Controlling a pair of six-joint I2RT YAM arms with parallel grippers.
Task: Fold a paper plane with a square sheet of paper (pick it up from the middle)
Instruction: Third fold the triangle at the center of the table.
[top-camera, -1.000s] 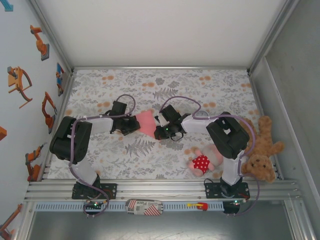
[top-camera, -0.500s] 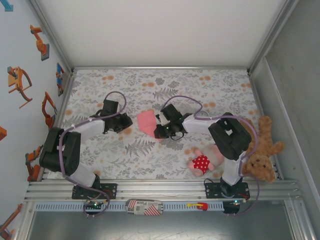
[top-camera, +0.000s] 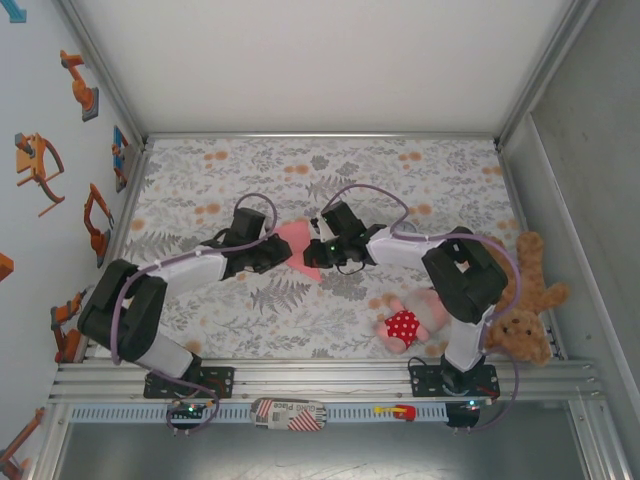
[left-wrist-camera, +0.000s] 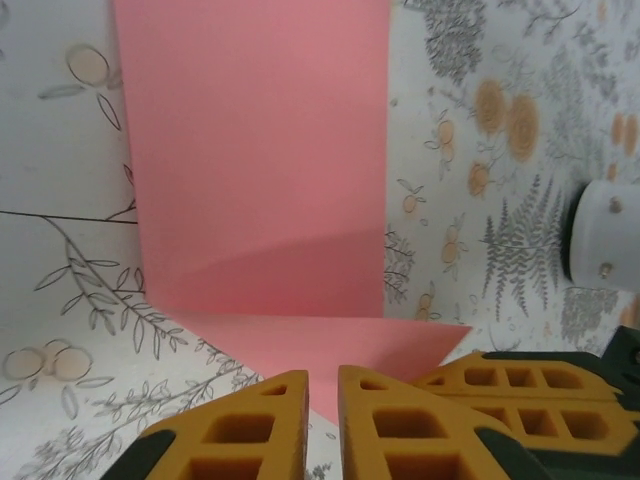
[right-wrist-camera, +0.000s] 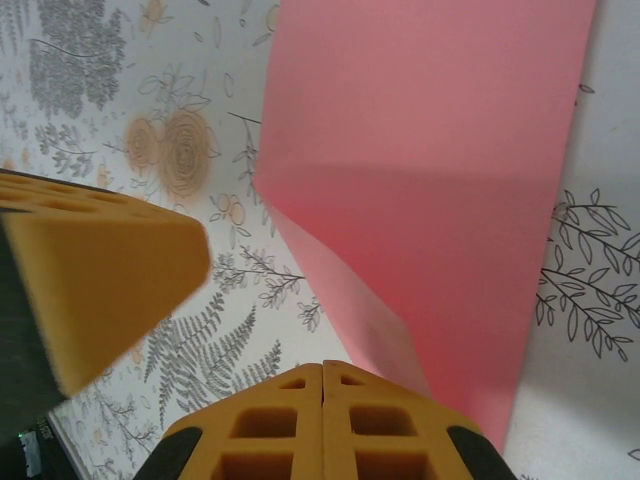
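Note:
My left gripper needs to open, back away and take the flat panel by its near corner (left-wrist-camera: 152, 300), because it is almost shut and empty over the triangular flap.
The salmon-pink sheet of paper (top-camera: 293, 243) lies partly folded on the floral table, between the two grippers. In the left wrist view the paper (left-wrist-camera: 260, 150) shows a flat panel and a triangular flap whose tip points at my left gripper (left-wrist-camera: 322, 385). Its fingers are almost together with a thin slit and hold nothing. My left gripper (top-camera: 278, 255) sits at the sheet's left edge. My right gripper (top-camera: 318, 252) is at the right edge. In the right wrist view the paper (right-wrist-camera: 440, 150) has a raised flap running toward my right gripper (right-wrist-camera: 323, 370), shut on nothing above the paper.
A pink plush doll in a red dotted dress (top-camera: 410, 320) lies near the right arm's base. A brown teddy bear (top-camera: 525, 295) rests against the right wall. The enclosure walls bound the floral tabletop (top-camera: 330, 170) on three sides.
My left gripper pulled away to the left half a second ago and has now come back to the paper's left edge. The right gripper stayed at the paper.

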